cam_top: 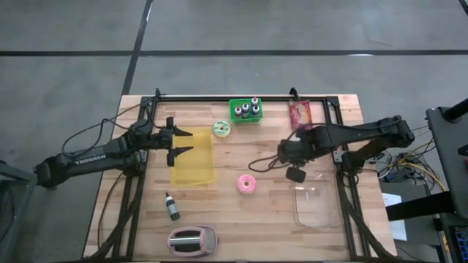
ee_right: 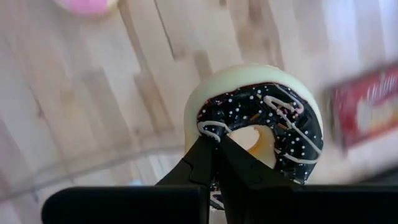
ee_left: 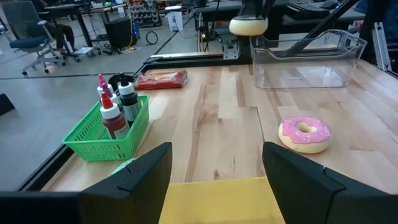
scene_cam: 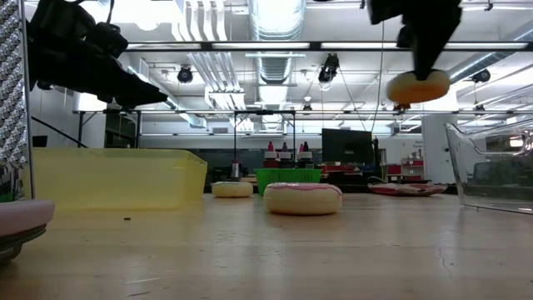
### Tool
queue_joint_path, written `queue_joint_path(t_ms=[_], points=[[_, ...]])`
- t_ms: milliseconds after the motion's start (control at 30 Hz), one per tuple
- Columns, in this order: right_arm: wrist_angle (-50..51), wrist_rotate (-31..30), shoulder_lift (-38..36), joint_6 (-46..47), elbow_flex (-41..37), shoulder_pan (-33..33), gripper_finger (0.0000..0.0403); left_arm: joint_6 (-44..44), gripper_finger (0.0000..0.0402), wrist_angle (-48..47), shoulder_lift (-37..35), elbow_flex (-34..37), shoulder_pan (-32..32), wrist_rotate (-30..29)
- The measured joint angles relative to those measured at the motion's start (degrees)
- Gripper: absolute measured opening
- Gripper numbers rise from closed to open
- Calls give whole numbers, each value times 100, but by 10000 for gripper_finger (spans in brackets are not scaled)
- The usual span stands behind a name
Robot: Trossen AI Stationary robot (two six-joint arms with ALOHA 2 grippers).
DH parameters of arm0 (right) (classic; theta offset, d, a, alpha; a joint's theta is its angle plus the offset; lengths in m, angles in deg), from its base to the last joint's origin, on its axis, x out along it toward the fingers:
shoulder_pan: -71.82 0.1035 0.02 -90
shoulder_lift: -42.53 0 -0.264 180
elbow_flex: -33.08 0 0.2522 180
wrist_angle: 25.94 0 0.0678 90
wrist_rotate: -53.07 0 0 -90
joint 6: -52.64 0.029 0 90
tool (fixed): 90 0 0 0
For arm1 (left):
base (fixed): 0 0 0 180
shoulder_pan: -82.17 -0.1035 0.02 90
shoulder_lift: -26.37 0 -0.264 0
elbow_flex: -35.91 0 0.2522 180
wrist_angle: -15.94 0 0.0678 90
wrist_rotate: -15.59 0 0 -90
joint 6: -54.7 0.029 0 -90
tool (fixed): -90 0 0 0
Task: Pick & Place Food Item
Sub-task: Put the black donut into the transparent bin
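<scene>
Next, my right gripper lets go of the chocolate-iced donut inside the clear container (cam_top: 305,196), near the side that faces the pink donut.
A chocolate-iced donut (ee_right: 261,134) with white sprinkles hangs in the air with my right gripper (ee_right: 214,144) shut on it. In the high view this gripper (cam_top: 295,174) is just beyond the far edge of the clear container (cam_top: 318,204); in the low view the donut (scene_cam: 419,86) is well above the table. A pink donut (cam_top: 247,184) lies flat on the wood at mid-table. My left gripper (cam_top: 183,142) stands open above the far left part of the yellow bin (cam_top: 194,159), touching nothing. My right gripper pinches the donut's ring at one side (ee_right: 208,127), on the iced top. The fingertips (ee_right: 205,155) come together there and cover the exact spot. The fingers come from above, pointing steeply down. The donut (scene_cam: 419,86) hangs below them, nearly level and clear of the table.
At the far edge stand a green basket of bottles (cam_top: 245,111) and a red packet (cam_top: 300,113), with a green-white donut (cam_top: 221,129) nearby. A small bottle (cam_top: 172,207) and a pink toaster (cam_top: 192,241) lie at the near side. A black frame (cam_top: 241,98) rims the work area.
</scene>
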Motion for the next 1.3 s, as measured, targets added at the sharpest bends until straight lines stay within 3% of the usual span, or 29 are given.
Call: queue_joint_path(t_ms=[167, 500, 1300], points=[[642, 234, 0, 878, -24, 499, 8, -8, 257, -2, 0, 72, 1, 1], [652, 1296, 77, 2013, -156, 1378, 8, -9, 257, 4, 0, 81, 0, -1], [-739, 1972, 111, 1704, -1970, 1314, 8, -7, 257, 2, 0, 82, 2, -8]])
